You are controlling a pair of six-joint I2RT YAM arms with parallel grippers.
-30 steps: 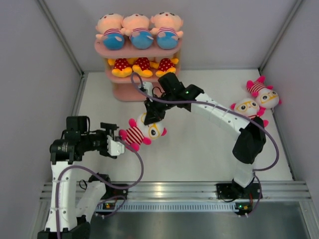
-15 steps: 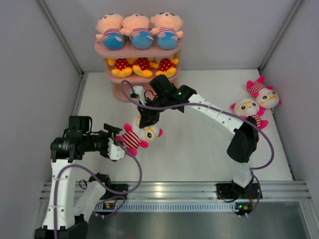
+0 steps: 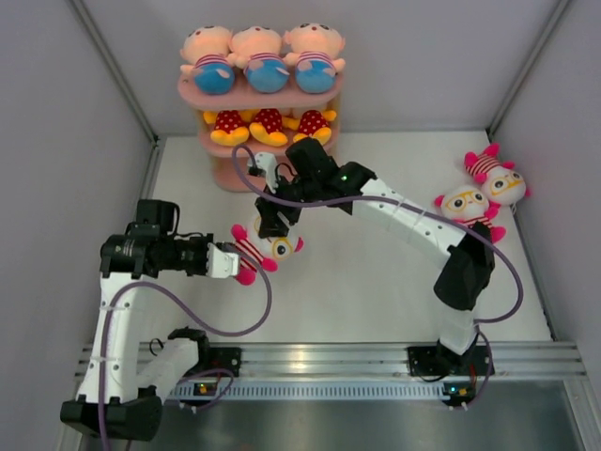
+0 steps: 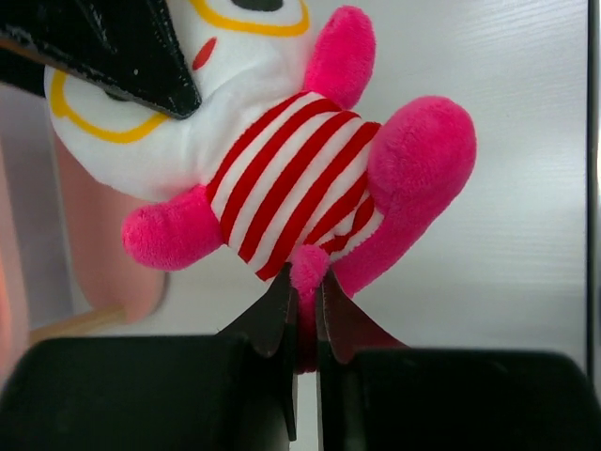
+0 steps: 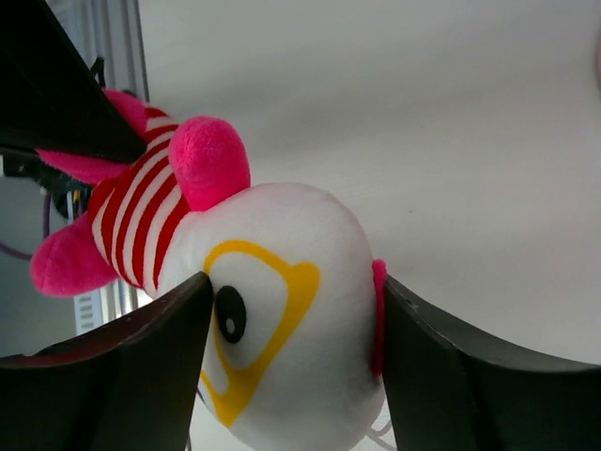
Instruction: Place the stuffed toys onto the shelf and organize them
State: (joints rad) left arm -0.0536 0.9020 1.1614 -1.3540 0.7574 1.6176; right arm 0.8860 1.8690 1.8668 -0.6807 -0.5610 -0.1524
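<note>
Next, my left gripper lets go of the white-faced toy on the pink shelf's lowest board (image 3: 250,171) (image 4: 115,225), below the yellow-red toys.
A white-faced stuffed toy (image 3: 267,246) with a red-striped body hangs between both arms, in front of the pink shelf (image 3: 191,93). My left gripper (image 4: 302,282) is shut on a small pink nub at the bottom of its body (image 4: 291,178). My right gripper (image 5: 293,287) stands open, its fingers (image 5: 141,348) flanking the toy's head (image 5: 282,319) and just touching it. Three peach-headed toys (image 3: 268,58) fill the top board and three yellow-red ones (image 3: 269,125) the middle board. The lowest tier is partly hidden behind the right arm.
Two more white-faced toys (image 3: 467,202) (image 3: 502,178) lie at the table's right edge by the wall. Grey walls close in the left, back and right. The right arm (image 3: 413,221) stretches diagonally across the middle of the table.
The left gripper has moved up to the toy and shut on its pink nub. The right gripper's jaws have widened around the head. The toy has shifted slightly left.
</note>
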